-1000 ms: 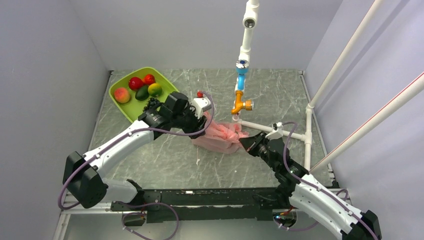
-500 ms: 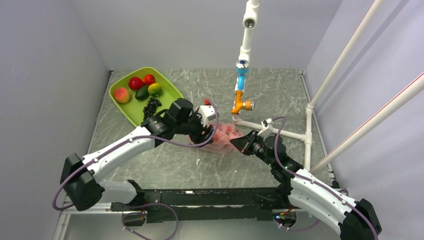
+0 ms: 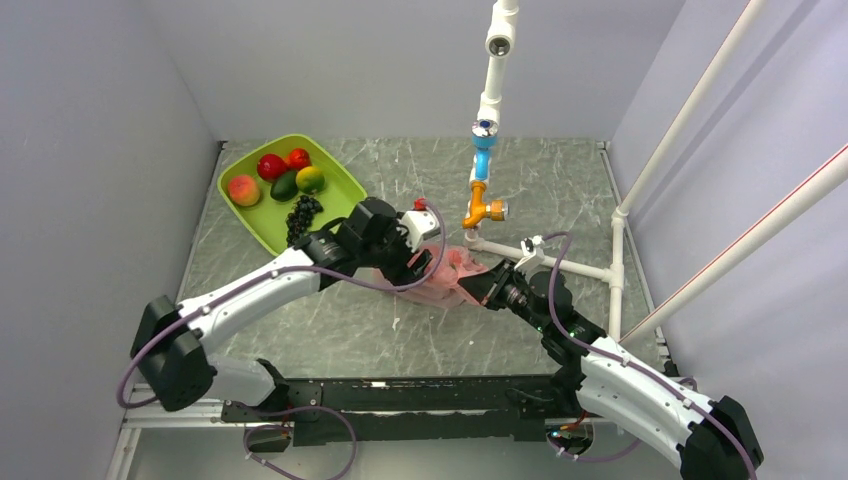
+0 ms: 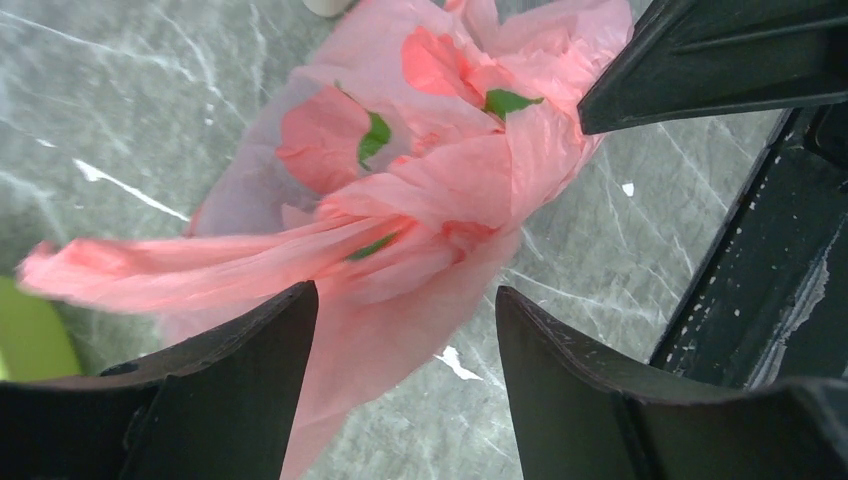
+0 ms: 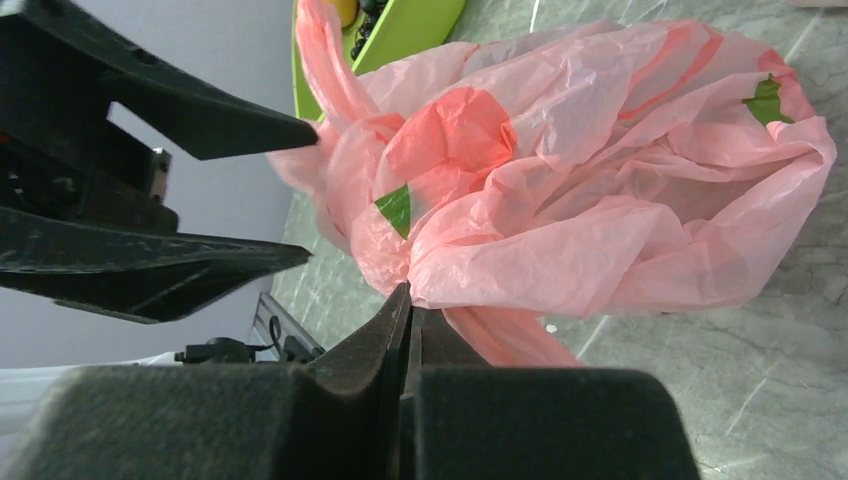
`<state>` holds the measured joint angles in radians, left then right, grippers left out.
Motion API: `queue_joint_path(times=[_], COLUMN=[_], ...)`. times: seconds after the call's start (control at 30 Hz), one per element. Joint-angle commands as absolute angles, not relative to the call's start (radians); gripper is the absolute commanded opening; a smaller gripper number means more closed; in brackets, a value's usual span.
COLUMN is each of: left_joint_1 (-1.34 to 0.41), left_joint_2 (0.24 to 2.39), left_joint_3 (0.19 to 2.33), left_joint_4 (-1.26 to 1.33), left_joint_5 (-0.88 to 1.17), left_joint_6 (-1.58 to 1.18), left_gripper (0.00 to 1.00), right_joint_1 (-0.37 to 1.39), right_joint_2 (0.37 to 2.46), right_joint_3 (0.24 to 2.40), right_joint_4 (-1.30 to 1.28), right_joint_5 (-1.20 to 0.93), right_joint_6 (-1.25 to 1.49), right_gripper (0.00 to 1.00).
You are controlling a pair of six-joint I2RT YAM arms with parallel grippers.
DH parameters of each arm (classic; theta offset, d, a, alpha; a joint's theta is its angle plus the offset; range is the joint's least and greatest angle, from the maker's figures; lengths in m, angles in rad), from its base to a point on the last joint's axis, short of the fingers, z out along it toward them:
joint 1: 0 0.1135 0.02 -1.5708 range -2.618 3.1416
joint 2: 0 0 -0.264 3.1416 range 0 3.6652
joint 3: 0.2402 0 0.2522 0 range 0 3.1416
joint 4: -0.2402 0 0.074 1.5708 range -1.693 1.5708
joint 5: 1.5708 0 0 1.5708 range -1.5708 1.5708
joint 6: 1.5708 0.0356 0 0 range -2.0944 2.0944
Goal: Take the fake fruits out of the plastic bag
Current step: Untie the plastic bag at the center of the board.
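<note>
The bag's neck twists shut beside the pinch of my right gripper, so I need to hold the loose film with my left gripper while my right gripper takes the gathered folds (image 5: 385, 253).
The pink plastic bag (image 3: 452, 272) lies crumpled on the marble table, printed with red shapes and green marks. My right gripper (image 5: 408, 292) is shut on a fold at the bag's (image 5: 600, 170) near edge, seen in the top view at the bag's right side (image 3: 488, 287). My left gripper (image 4: 405, 295) stands open just above the bag's (image 4: 430, 170) left side, with thin pink film between its fingers but not pinched. From above, the left gripper (image 3: 422, 255) overlaps the bag. The fake fruits are in plain view in the green tray.
A green tray (image 3: 250, 218) at the back left holds a peach, red fruits, an avocado, a lime and a dark grape bunch (image 3: 300, 212). A white pipe frame (image 3: 540, 250) with a blue and orange fitting (image 3: 482, 190) stands just behind the bag.
My left gripper has swung right onto the bag and opened wider. My right gripper edged left, still shut on the bag, which now looks more bunched.
</note>
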<state>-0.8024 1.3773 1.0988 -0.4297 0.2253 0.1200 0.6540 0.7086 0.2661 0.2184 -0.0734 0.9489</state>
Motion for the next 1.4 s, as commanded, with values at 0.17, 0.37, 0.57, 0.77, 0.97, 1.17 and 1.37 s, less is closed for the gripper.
queue_joint_path(times=[0.17, 0.37, 0.57, 0.77, 0.97, 1.17, 1.37], left_joint_1=[-0.803, -0.804, -0.822, -0.824, -0.828, -0.826, -0.826], left_joint_2=[1.232, 1.375, 1.423, 1.414, 1.302, 1.291, 1.3], left_joint_3=[1.04, 1.124, 1.152, 1.147, 1.08, 1.076, 1.083], left_joint_4=[-0.305, -0.412, -0.458, -0.447, -0.355, -0.351, -0.352], left_joint_5=[0.169, 0.199, 0.196, 0.138, 0.2, 0.194, 0.209], left_joint_6=[0.158, 0.165, 0.179, 0.175, 0.149, 0.133, 0.126], left_gripper=[0.71, 0.58, 0.6, 0.06, 0.0, 0.0, 0.0], right_joint_1=[0.652, 0.652, 0.652, 0.652, 0.655, 0.686, 0.696], right_joint_2=[0.722, 0.715, 0.677, 0.685, 0.71, 0.664, 0.698], right_joint_3=[0.308, 0.315, 0.31, 0.344, 0.428, 0.52, 0.694], right_joint_4=[0.26, 0.254, 0.214, 0.142, 0.055, -0.1, -0.286], right_joint_5=[-0.093, -0.092, -0.06, -0.044, -0.128, -0.121, -0.123], right_joint_6=[0.939, 0.936, 0.931, 0.886, 0.768, 0.718, 0.627], right_gripper=[0.0, 0.0, 0.0, 0.03, 0.39, 0.57, 0.63])
